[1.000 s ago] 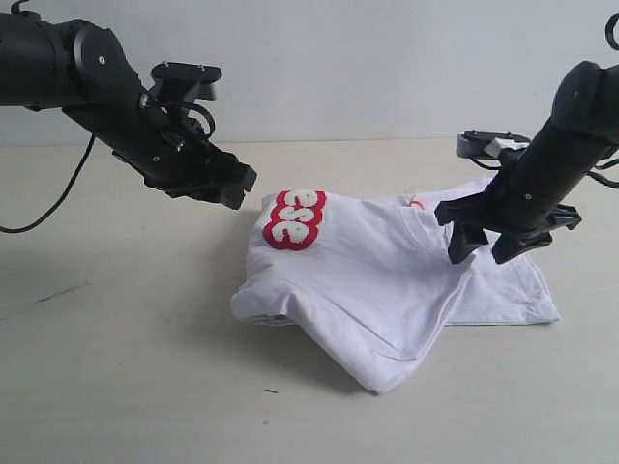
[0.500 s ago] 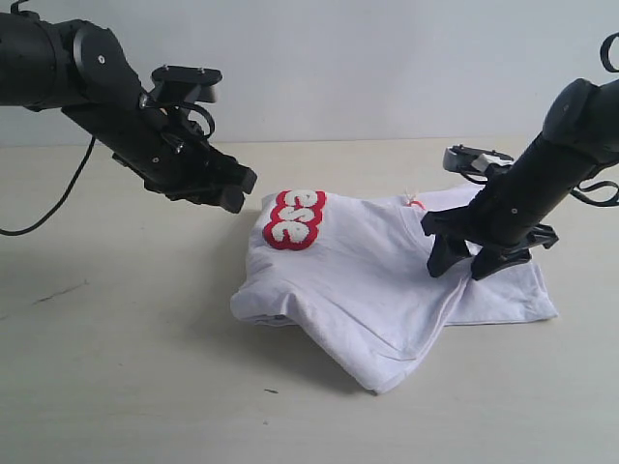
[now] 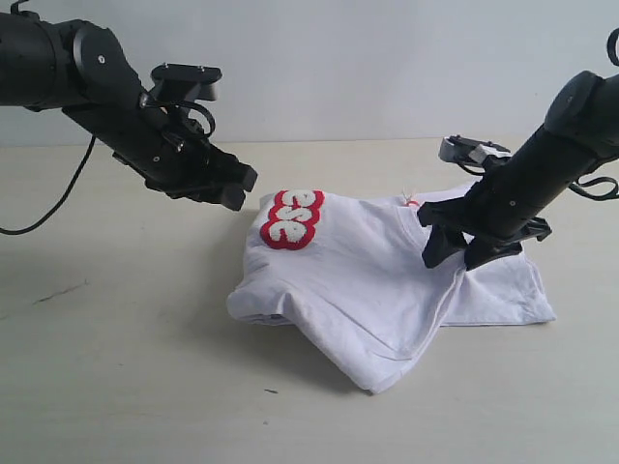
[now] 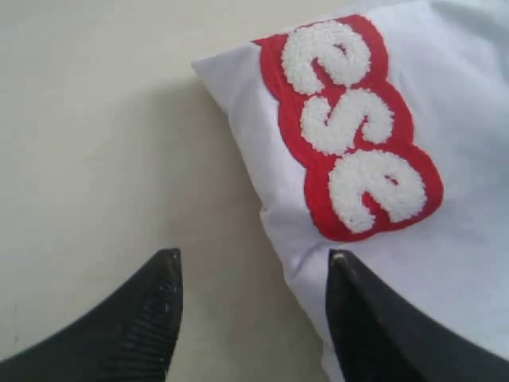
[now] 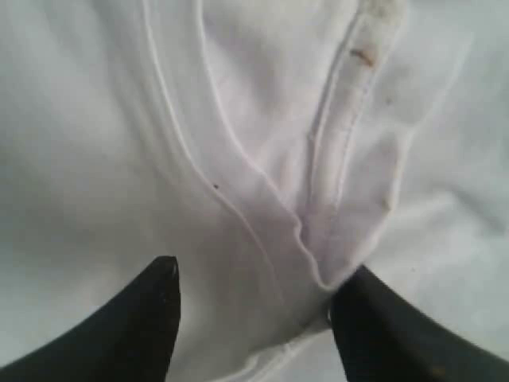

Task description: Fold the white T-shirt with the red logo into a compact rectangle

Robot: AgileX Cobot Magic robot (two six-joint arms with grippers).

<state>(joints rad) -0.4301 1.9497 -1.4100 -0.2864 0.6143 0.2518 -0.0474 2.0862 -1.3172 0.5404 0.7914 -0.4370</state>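
The robot's left gripper should close on the white T-shirt's side edge [image 3: 255,273] [image 4: 316,275], just in front of the nearest letter of the red logo.
The white T-shirt [image 3: 368,280] lies partly folded on the table, rumpled, with one corner pointing toward the front. The red logo [image 3: 293,218] faces up at its back left corner, and only three fuzzy letters show [image 4: 358,127]. My left gripper [image 3: 242,189] hangs open in the air just left of the logo, above the shirt's edge [image 4: 254,256]. My right gripper [image 3: 453,259] is down on the right part of the shirt, jaws apart, straddling a raised fold with stitched hems [image 5: 258,270]. One of its fingers [image 5: 374,318] touches that fold.
A small orange neck tag [image 3: 414,202] sticks up at the shirt's back edge. A black cable [image 3: 58,193] droops from the left arm to the table at far left. Bare beige tabletop [image 3: 126,367] surrounds the shirt, with a white wall behind.
The right gripper has come down and leftward onto the shirt, its jaws narrowing slightly around a fold. The cloth under it has bunched a little. The left arm has stayed still.
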